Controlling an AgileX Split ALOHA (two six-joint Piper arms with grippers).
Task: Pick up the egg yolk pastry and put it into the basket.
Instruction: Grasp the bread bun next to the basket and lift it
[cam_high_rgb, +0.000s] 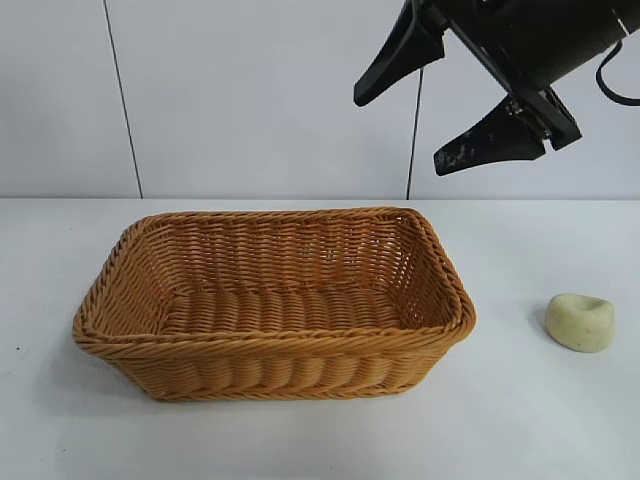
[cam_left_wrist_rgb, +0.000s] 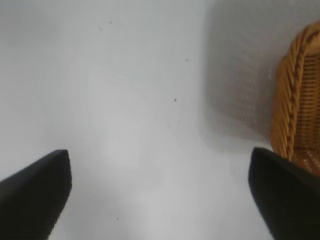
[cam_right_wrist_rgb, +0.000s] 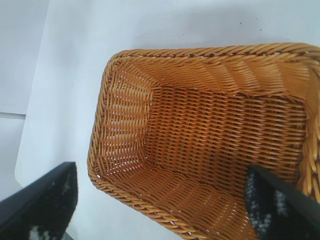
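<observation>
Next, my right gripper moves to the egg yolk pastry beside the basket and closes across the pastry's middle (cam_high_rgb: 579, 324), with its fingers on opposite sides.
The egg yolk pastry (cam_high_rgb: 581, 322), a small pale yellow lump with a dimpled top, lies on the white table to the right of the basket (cam_high_rgb: 430, 240). The orange-brown wicker basket stands in the middle of the table and holds nothing. My right gripper (cam_high_rgb: 400, 128) hangs high above the basket's right end, open and empty; its wrist view looks down into the basket (cam_right_wrist_rgb: 125, 125). My left gripper (cam_left_wrist_rgb: 160, 190) is open and empty over bare table beside the basket's rim (cam_left_wrist_rgb: 295, 95); it does not show in the exterior view. The pastry shows in neither wrist view.
The white table (cam_high_rgb: 540, 430) spreads around the basket. A pale panelled wall (cam_high_rgb: 250, 100) stands behind the table's far edge.
</observation>
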